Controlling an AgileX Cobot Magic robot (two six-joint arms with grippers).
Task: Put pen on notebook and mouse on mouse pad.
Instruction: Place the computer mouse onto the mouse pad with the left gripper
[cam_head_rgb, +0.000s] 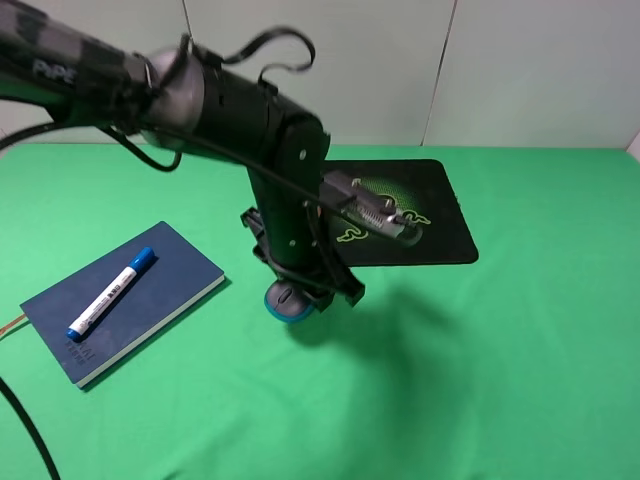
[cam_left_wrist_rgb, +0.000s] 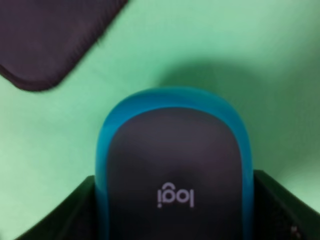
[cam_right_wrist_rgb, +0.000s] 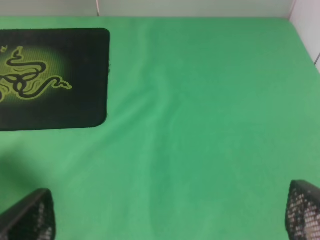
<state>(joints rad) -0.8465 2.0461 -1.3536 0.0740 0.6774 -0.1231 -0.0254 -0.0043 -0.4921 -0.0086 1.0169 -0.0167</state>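
Next, I release the grey mouse with my left gripper on the green snake logo of the black mouse pad (cam_head_rgb: 364, 218).
The grey mouse (cam_head_rgb: 288, 300) with teal sides sits low over the green cloth, just in front of the black mouse pad (cam_head_rgb: 440, 225). My left gripper (cam_head_rgb: 298, 288) reaches across and is shut on it. In the left wrist view both fingers press the sides of the mouse (cam_left_wrist_rgb: 175, 165), and a corner of the pad (cam_left_wrist_rgb: 45, 35) lies beyond. The pen (cam_head_rgb: 112, 292) lies diagonally on the dark blue notebook (cam_head_rgb: 170, 275) at the left. My right gripper (cam_right_wrist_rgb: 170, 212) is open over bare cloth, with the mouse pad (cam_right_wrist_rgb: 85, 75) off to one side.
A green cloth (cam_head_rgb: 500, 360) covers the whole table. A white wall (cam_head_rgb: 520, 70) stands behind it. The left arm (cam_head_rgb: 220, 100) stretches from the upper left over part of the pad. A black cable (cam_head_rgb: 20, 420) curves at the lower left edge.
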